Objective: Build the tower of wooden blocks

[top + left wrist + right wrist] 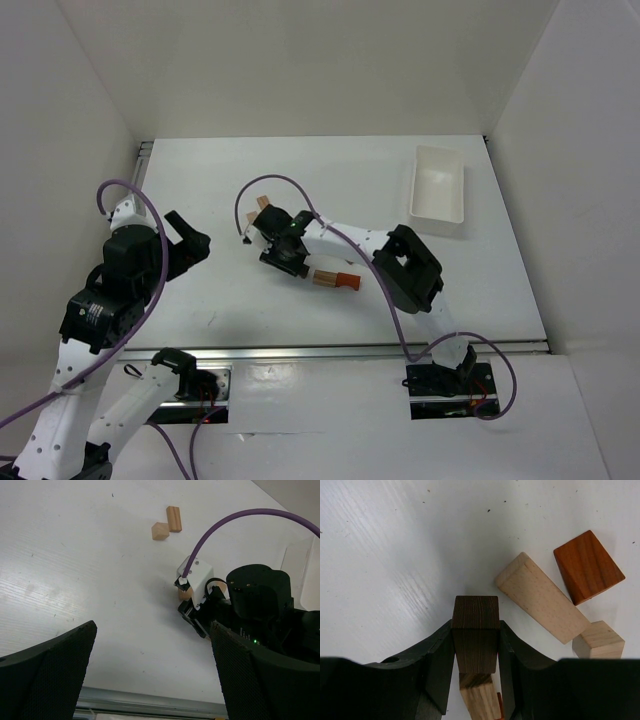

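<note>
I need to set the dark brown block down with my right gripper against the loose end of the tan piece [302, 275] [471, 650].
My right gripper [476, 628] is shut on a dark brown block [476, 611], held upright between both fingers low over the table. A light tan block [481, 696] shows directly beneath it; I cannot tell whether they touch. To the right lie a light tan bar [542, 597], a reddish-orange block [588, 566] and a small tan block [598, 640]. In the top view the right gripper [266, 218] sits left of centre, the dark block hidden. My left gripper [192, 243] hangs open and empty to its left. In the left wrist view, two tan blocks [167, 525] lie beyond my left gripper [155, 672].
A white tray [415, 190] stands at the back right. A tan piece and a reddish-orange piece [336, 279] lie end to end on the table just in front of the right forearm. The metal rail [350, 351] runs along the near edge.
</note>
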`<state>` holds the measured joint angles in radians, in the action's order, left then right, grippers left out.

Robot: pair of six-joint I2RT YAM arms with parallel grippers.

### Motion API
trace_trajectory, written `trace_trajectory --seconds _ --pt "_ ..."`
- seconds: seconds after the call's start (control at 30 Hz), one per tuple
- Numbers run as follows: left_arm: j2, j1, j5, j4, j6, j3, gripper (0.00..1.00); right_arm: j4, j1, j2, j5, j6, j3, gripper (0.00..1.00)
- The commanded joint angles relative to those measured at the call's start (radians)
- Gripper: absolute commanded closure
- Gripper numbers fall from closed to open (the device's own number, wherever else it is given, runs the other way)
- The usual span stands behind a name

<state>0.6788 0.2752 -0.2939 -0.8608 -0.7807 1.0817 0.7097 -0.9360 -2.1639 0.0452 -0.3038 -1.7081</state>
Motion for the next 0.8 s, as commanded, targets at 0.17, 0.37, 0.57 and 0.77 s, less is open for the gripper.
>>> trace_trajectory --seconds 0.17,0.37,0.57,0.77 --pt "-0.004 -0.005 -0.005 0.023 0.028 -0.002 0.0 0.053 -0.018 -0.024 0.033 0.011 -0.027 0.73" --pt "-0.004 -0.005 -0.005 0.023 0.028 -0.002 0.0 0.053 -0.018 -0.024 0.033 0.011 0.013 0.58" --pt "-0.013 -0.005 -0.005 0.023 0.028 -0.011 0.0 0.053 -0.018 -0.014 0.013 0.002 0.022 0.47" --pt "-0.013 -0.005 -0.005 0.023 0.028 -0.011 0.0 0.043 -0.018 -0.014 0.013 0.002 0.031 0.44"
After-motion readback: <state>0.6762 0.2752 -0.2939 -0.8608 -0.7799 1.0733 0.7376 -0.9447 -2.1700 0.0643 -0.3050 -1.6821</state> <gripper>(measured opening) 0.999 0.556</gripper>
